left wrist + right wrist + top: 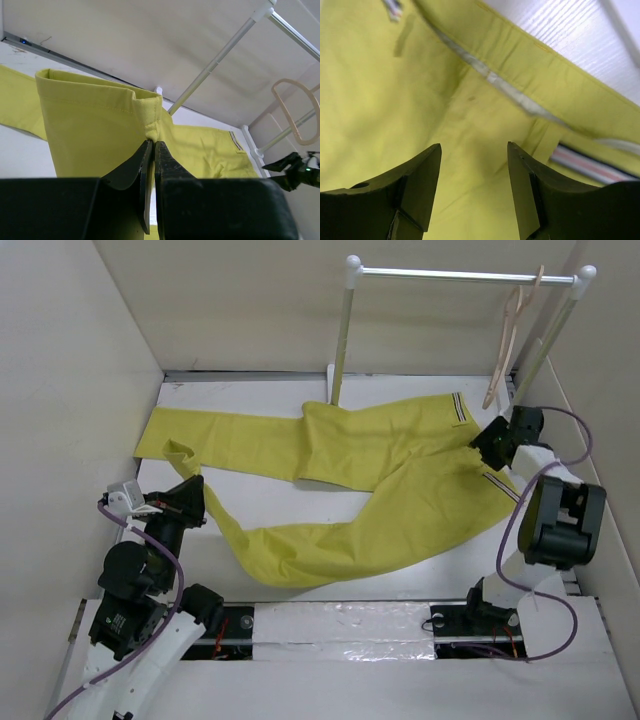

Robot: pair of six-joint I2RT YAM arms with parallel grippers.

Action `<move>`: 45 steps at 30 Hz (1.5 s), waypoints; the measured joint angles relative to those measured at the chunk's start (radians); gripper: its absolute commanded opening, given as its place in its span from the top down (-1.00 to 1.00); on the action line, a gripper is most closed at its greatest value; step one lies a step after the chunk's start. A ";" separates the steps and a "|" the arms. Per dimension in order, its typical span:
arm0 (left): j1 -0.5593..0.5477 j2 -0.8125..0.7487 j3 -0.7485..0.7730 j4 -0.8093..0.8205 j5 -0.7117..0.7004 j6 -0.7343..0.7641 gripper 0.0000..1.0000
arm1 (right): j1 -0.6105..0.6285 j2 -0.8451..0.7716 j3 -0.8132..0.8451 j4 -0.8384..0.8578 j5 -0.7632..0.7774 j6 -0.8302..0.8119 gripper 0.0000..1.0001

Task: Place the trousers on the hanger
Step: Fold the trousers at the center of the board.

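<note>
The robot's right gripper should next close on the near side edge (512,509) of the trousers, just below the near striped end of the waistband.
The mustard-yellow trousers (380,480) lie spread across the white table, legs reaching left, striped waistband at the right. My left gripper (190,490) is shut on the hem of the near leg (150,117) and holds that cuff raised off the table. My right gripper (487,445) is open just above the waistband area; its wrist view shows yellow cloth (420,100) between the spread fingers, none pinched. The pale wooden hanger (510,335) hangs by its hook from the rail at the far right, and also shows in the left wrist view (297,112).
A white rail rack (460,275) with two posts stands at the back of the table. Beige walls close in on the left, back and right. The arm bases sit along the near edge (340,625).
</note>
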 measured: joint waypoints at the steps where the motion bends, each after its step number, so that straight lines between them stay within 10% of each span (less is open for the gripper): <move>1: 0.000 0.000 0.000 0.000 0.000 0.000 1.00 | -0.016 -0.060 -0.027 0.008 0.003 0.002 -0.17; 6: 0.000 -0.003 0.000 -0.003 0.000 0.000 1.00 | -0.205 -0.407 -0.264 0.083 0.009 0.014 0.09; 11: -0.008 -0.008 0.000 -0.003 -0.003 0.000 1.00 | -0.422 -0.535 -0.503 0.061 0.026 0.013 -0.06; 29: -0.053 -0.015 0.000 -0.008 -0.018 0.000 1.00 | -0.449 -0.309 -0.495 0.124 -0.215 -0.031 -0.19; 39: -0.053 -0.015 0.000 -0.011 -0.030 0.000 1.00 | -0.408 -0.307 -0.490 0.134 -0.171 0.035 1.00; 45: -0.053 -0.014 0.000 -0.011 -0.034 0.000 1.00 | -0.395 -0.391 -0.518 0.129 -0.108 0.083 1.00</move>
